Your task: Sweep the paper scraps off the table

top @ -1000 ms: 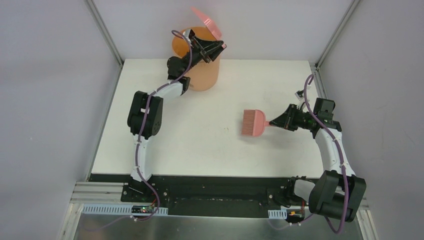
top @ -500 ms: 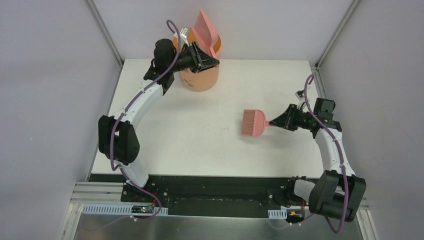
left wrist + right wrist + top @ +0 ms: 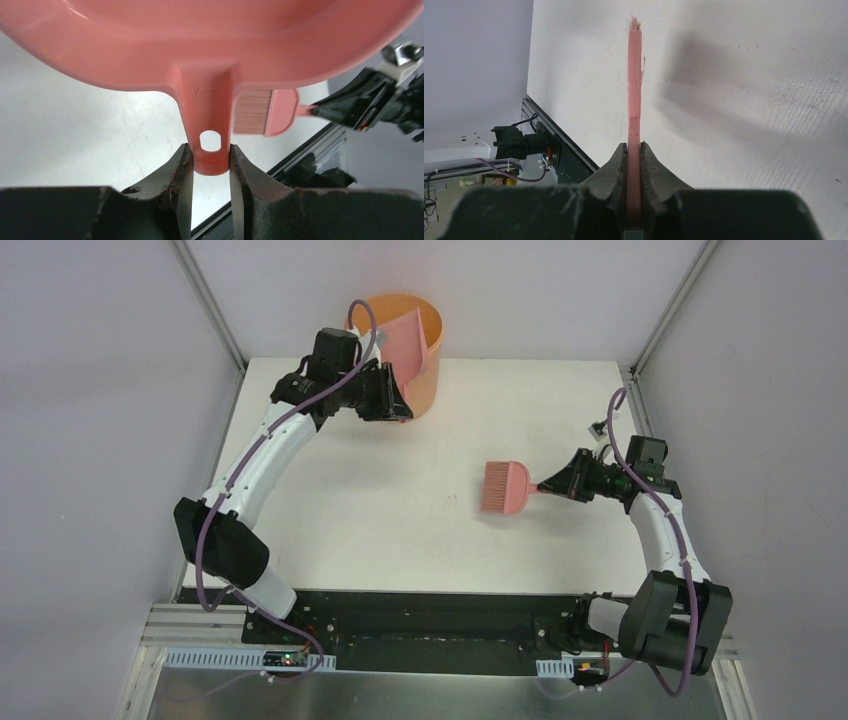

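Next, my right gripper lets go of the pink hand brush on the white table (image 3: 477,545), near the middle of the black base rail, where I will let it go.
No paper scraps show in any view. My left gripper (image 3: 397,392) is at the back of the white table (image 3: 400,540), shut on the handle of the pink dustpan (image 3: 407,340), whose pan overlaps the orange bucket's near wall. In the left wrist view the handle (image 3: 210,145) sits pinched between both fingers, and the pan (image 3: 210,40) fills the top. My right gripper (image 3: 560,483) hovers at mid-right, shut on the handle of the pink hand brush (image 3: 505,487), bristles pointing left. In the right wrist view the brush (image 3: 634,75) is edge-on, just above the table (image 3: 749,100).
The orange bucket (image 3: 425,315) stands at the table's back edge, left of centre, its open top visible. Grey walls and metal posts (image 3: 212,310) frame the table. The black base rail (image 3: 430,615) runs along the near edge.
My left arm has swung the dustpan down from high above the bucket to its near side, and its elbow has moved left. The right arm and brush have barely moved.
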`<state>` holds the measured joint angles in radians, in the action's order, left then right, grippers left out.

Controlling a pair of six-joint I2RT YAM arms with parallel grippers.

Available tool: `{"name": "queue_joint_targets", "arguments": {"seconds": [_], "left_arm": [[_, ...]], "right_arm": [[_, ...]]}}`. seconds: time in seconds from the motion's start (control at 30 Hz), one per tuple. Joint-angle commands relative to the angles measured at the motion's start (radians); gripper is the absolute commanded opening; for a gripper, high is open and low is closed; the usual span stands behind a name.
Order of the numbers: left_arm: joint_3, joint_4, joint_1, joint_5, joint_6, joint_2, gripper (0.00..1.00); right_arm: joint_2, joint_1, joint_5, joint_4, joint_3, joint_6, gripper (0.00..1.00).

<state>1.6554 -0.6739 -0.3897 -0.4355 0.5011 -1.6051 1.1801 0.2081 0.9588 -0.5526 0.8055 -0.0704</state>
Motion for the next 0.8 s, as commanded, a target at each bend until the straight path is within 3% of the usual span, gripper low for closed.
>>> {"name": "queue_joint_targets", "arguments": {"seconds": [0.0,0.3,0.4,0.53,0.77], "left_arm": [[-0.022,-0.181,-0.033,0.077,-0.147,0.108,0.00],[-0.083,-0.463,-0.179,0.244,-0.289,0.173,0.00],[-0.162,-0.494,-0.233,0.344,-0.316,0.181,0.00],[-0.257,-0.534,-0.267,0.373,-0.324,0.159,0.00],[-0.359,-0.536,-0.304,0.471,-0.314,0.133,0.00]], "right_arm": [[0.022,0.010,0.056,0.026,0.034,-0.004,0.00],[0.037,0.006,0.079,-0.029,0.059,0.053,0.00],[0.065,0.003,0.134,-0.160,0.114,0.196,0.00],[0.153,-0.016,0.180,-0.343,0.208,0.338,0.00],[0.434,-0.137,0.223,-0.680,0.327,0.564,0.00]]}}
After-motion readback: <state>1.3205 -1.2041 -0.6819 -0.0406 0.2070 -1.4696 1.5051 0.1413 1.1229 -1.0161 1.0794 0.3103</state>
